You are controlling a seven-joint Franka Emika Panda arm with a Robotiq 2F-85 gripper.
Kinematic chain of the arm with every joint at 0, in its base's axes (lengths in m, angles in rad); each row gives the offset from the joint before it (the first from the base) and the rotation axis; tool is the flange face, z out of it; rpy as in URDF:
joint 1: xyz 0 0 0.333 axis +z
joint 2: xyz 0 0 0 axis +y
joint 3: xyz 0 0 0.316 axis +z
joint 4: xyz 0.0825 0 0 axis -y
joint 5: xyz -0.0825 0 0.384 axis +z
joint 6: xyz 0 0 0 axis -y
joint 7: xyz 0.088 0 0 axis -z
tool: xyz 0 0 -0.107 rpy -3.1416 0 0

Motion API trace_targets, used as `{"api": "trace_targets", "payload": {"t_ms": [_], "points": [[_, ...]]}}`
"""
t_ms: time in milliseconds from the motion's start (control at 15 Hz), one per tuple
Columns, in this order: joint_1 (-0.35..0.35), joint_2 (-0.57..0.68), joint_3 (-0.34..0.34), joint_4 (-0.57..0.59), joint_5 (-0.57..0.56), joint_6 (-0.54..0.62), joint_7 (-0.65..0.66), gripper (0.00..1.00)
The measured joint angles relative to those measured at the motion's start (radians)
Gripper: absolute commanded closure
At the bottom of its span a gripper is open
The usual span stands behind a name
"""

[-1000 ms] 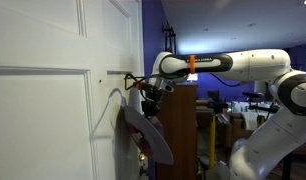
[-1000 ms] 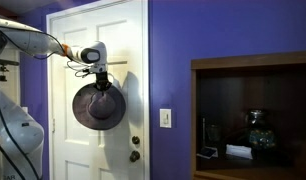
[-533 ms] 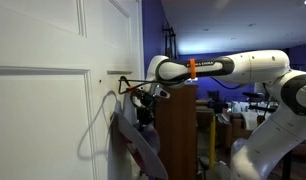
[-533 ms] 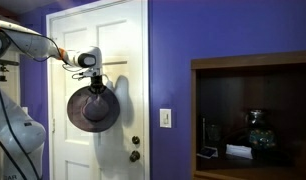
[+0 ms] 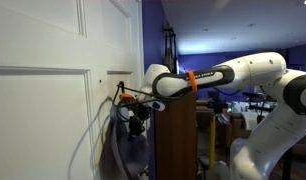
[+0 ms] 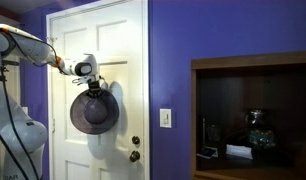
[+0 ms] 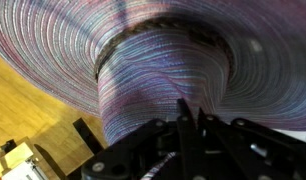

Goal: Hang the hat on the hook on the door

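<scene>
I should lower the hat and bring it closer to the white door [image 5: 118, 154] next; it still hangs from my gripper, so it's too early to release it.
The hat [image 6: 93, 113] is dark, round and wide-brimmed, and it hangs in front of the white panelled door [image 6: 118, 30]. In an exterior view it hangs close to the door face [image 5: 53, 40], below the gripper [image 5: 133, 100]. The gripper [image 6: 85, 70] is shut on the hat's top edge. In the wrist view the woven striped hat [image 7: 143, 50] fills the picture, with the fingertips [image 7: 190, 115] pinched on it. The hook [image 5: 99, 76] shows as a tiny dark dot on the door, just beside the gripper. I cannot tell whether the hat touches the hook.
A tall brown wooden cabinet [image 5: 178, 130] stands right next to the door; its shelves [image 6: 253, 110] hold small objects. A purple wall carries a light switch [image 6: 165, 118]. A brass door fitting [image 6: 134, 155] sits low on the door. The arm [image 5: 243, 70] reaches in from the side of the door away from the cabinet.
The gripper has carried the hat closer to the door and toward the hook. The hat has swung from tilted outward to hanging nearer the door face.
</scene>
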Motion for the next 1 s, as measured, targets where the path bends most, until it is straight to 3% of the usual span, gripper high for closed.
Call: {"api": "trace_targets", "payload": {"t_ms": [467, 1000], "points": [[0.061, 0.065, 0.018, -0.021, 0.000, 0.121, 0.090, 0.99], [0.114, 0.133, 0.006, -0.021, 0.002, 0.181, 0.092, 0.99]]}}
